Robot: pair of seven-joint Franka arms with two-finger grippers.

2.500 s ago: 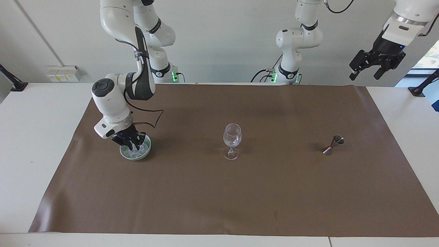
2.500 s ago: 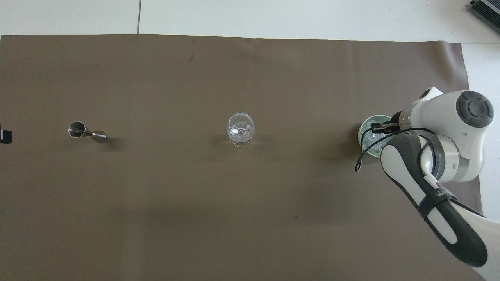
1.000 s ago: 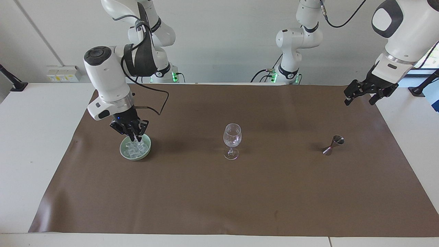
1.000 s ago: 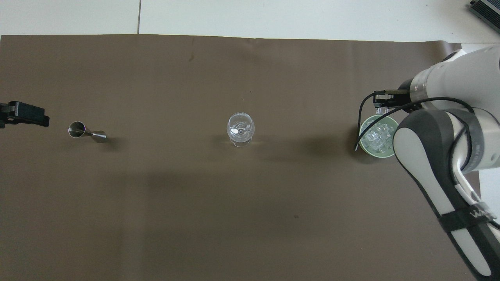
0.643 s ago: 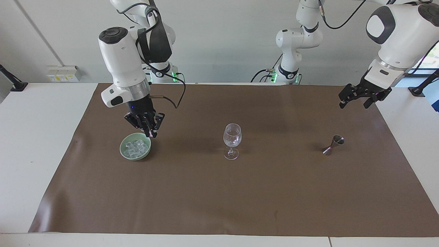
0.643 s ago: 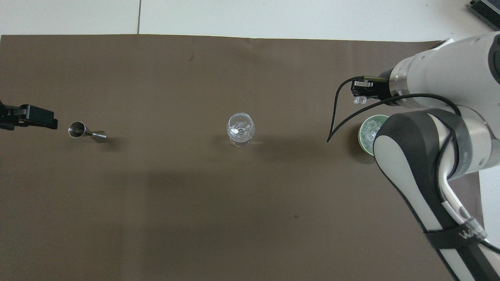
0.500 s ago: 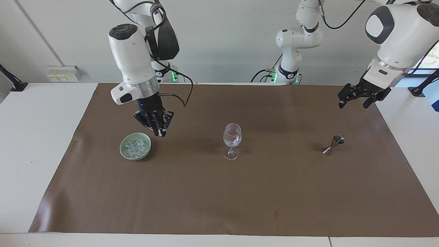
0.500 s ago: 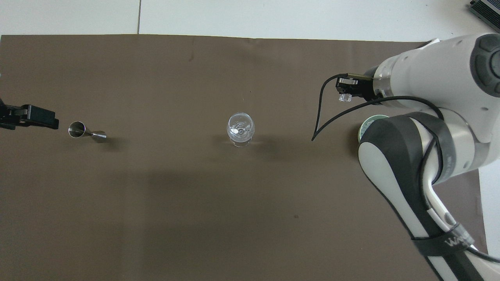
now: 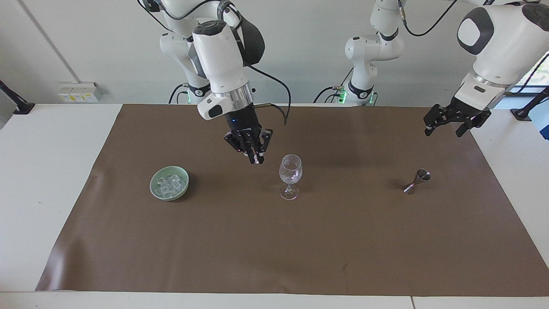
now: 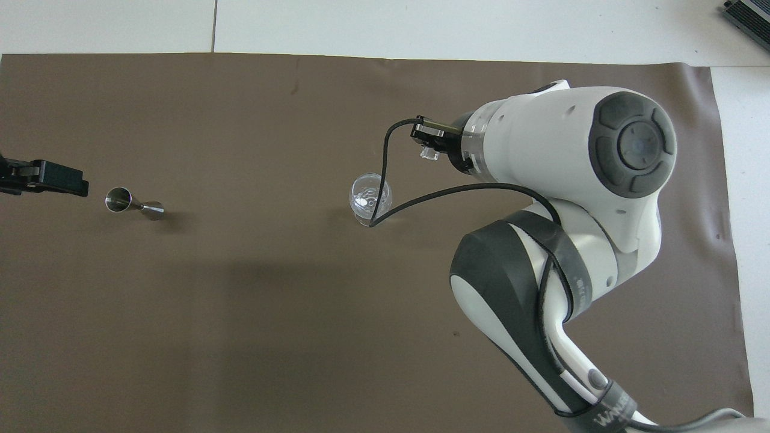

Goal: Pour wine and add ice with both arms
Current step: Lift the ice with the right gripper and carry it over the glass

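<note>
Next, my right gripper drops the ice cube, now held close beside the glass, inside the clear wine glass (image 10: 371, 197) on the brown mat.
My right gripper (image 9: 255, 159) hangs over the brown mat (image 9: 274, 240), close beside the clear wine glass (image 9: 291, 171), and is shut on one small ice cube (image 10: 429, 154). The rest of the ice (image 9: 168, 183) lies heaped in a green bowl (image 9: 169, 198) toward the right arm's end. In the overhead view the right arm hides the bowl, and its cable crosses the glass (image 10: 370, 197). A steel jigger (image 9: 417, 181) stands toward the left arm's end. My left gripper (image 9: 444, 130) is open and empty in the air above the mat's edge there. The wine is out of view.
The brown mat covers most of the white table (image 9: 47, 171). A black clamp (image 9: 529, 107) is fixed at the table's edge near the left arm, and another (image 9: 15, 103) at the right arm's end.
My right gripper rose out of the bowl with an ice cube and swept across the mat toward the glass. The left gripper came down toward the jigger's end, then held still.
</note>
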